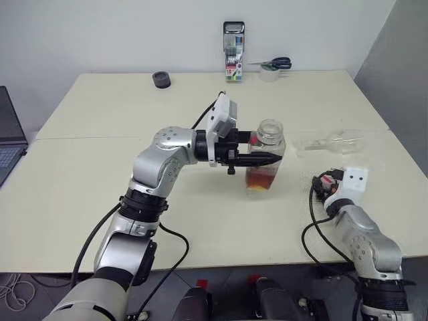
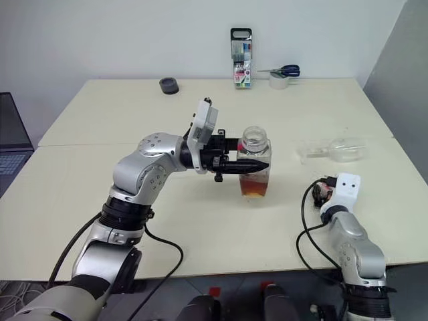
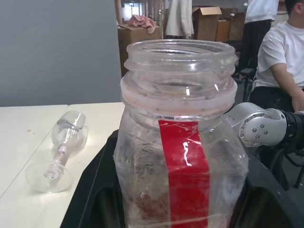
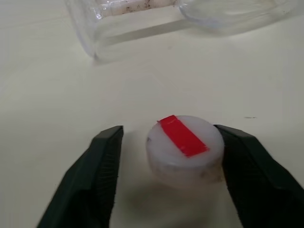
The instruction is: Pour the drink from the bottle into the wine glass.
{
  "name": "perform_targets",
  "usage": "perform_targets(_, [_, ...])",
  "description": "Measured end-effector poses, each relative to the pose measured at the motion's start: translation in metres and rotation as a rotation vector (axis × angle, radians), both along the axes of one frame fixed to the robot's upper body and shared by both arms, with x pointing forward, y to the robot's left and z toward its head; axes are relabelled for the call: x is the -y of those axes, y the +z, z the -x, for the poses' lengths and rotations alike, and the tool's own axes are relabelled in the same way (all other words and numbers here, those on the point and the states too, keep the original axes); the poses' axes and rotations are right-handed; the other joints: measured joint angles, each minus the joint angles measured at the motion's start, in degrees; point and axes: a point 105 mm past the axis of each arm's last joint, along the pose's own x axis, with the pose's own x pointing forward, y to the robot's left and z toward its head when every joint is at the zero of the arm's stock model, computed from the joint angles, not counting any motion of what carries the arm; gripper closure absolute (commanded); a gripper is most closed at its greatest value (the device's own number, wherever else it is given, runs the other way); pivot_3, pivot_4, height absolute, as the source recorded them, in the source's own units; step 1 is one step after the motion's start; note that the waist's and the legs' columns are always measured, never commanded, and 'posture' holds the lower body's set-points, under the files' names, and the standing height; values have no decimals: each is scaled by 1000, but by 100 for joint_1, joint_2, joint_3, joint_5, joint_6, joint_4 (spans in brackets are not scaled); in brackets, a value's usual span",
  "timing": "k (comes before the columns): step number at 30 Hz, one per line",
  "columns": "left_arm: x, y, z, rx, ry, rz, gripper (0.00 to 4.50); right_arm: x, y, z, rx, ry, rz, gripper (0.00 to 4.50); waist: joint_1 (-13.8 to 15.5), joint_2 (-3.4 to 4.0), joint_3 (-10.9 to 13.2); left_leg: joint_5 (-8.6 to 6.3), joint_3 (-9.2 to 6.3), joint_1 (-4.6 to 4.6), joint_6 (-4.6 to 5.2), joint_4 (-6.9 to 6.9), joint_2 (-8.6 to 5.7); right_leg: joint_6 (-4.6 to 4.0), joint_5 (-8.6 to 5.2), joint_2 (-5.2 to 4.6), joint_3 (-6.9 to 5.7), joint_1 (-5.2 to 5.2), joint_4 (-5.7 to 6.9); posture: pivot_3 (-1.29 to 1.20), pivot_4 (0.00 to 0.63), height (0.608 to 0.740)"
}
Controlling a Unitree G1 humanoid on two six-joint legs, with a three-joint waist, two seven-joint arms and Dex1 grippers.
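Note:
I need to release the bottle from my left gripper just this side of the table's seam [image 1: 153, 154], in line with the black ring.
The clear bottle [image 1: 270, 132] stands upright over the middle of the table with its wide neck uncapped. The reddish-brown drink [image 1: 259, 178] fills its lower part. My left gripper [image 1: 279, 158] is shut on the bottle's body from the left, level with a strip of red tape [image 3: 184, 166]. The wine glass [image 1: 338, 141] lies on its side on the table to the right, empty. My right gripper [image 4: 168, 132] sits low at the table's right front, open. The white cap with a red strip [image 4: 185, 149] rests on the table between its fingers.
At the table's far edge stand a tall marker pack [image 1: 233, 60], scissors on a tape roll [image 1: 271, 69] and a black ring [image 1: 161, 79]. A laptop [image 1: 10, 137] sits at the left edge. A seated person [image 3: 285, 57] is beyond the table on the right.

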Motion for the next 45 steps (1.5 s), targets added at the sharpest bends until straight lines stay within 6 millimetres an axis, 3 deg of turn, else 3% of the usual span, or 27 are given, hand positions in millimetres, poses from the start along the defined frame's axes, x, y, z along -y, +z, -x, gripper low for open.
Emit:
perform_targets(1, [0, 0, 0, 0, 0, 0, 2387, 0, -1, 1, -5, 1, 5, 70, -1, 0, 0, -1, 0, 0, 3, 0, 0, 0, 0, 0, 0, 0, 0, 0, 150, 740])
perform_targets(13, [3, 1, -1, 2, 7, 6, 2387, 6, 1, 5, -35, 46, 100, 70, -2, 0, 0, -4, 1, 1, 6, 0, 0, 0, 0, 0, -2, 0, 1, 0, 150, 740])
perform_targets(17, [3, 2, -2, 7, 17, 7, 2387, 12, 36, 4, 40, 115, 246, 70, -1, 0, 0, -5, 2, 2, 9, 0, 0, 0, 0, 1, -5, 1, 0, 0, 150, 740])
perform_targets(21, [2, 2, -7, 8, 63, 8, 2387, -2, 68, 6, 103, 252, 285, 70, -6, 1, 0, -6, 0, 2, 10, 0, 1, 0, 0, 3, -3, 1, 1, 0, 150, 740])
perform_targets(27, [-8, 5, -32, 40, 282, 20, 2387, -57, 132, 37, 217, 703, 215, 70, 4, -1, 1, -9, -19, 1, 16, 4, 1, 0, 0, 1, -10, 11, -5, 0, 150, 740])
perform_targets(32, [-39, -1, -76, 58, 639, 22, 2387, -97, 170, 60, 302, 999, 111, 70, -1, -2, 2, -10, -20, 2, 17, 4, 2, 0, 1, -1, -10, 9, -3, 0, 150, 740])
perform_targets(35, [-66, 9, -99, 73, 871, 70, 2387, -115, 186, 62, 348, 1072, 106, 70, 7, -3, 2, -9, -25, -5, 15, 8, -1, 1, 1, -11, -10, 5, -3, 0, 150, 740])
perform_targets(39, [-109, 23, -118, 99, 1170, 166, 2387, -132, 187, 56, 340, 1130, 79, 70, 19, -4, 2, -2, -25, -7, 3, 8, -1, 1, 1, -26, -9, 3, -4, 0, 150, 740])
perform_targets(45, [-162, 12, -132, 65, 1465, 217, 2387, -146, 188, 49, 347, 1178, 87, 70, 30, -4, 2, 2, -24, -13, -3, 8, -3, 2, 3, -29, -12, -6, -4, 0, 150, 740])
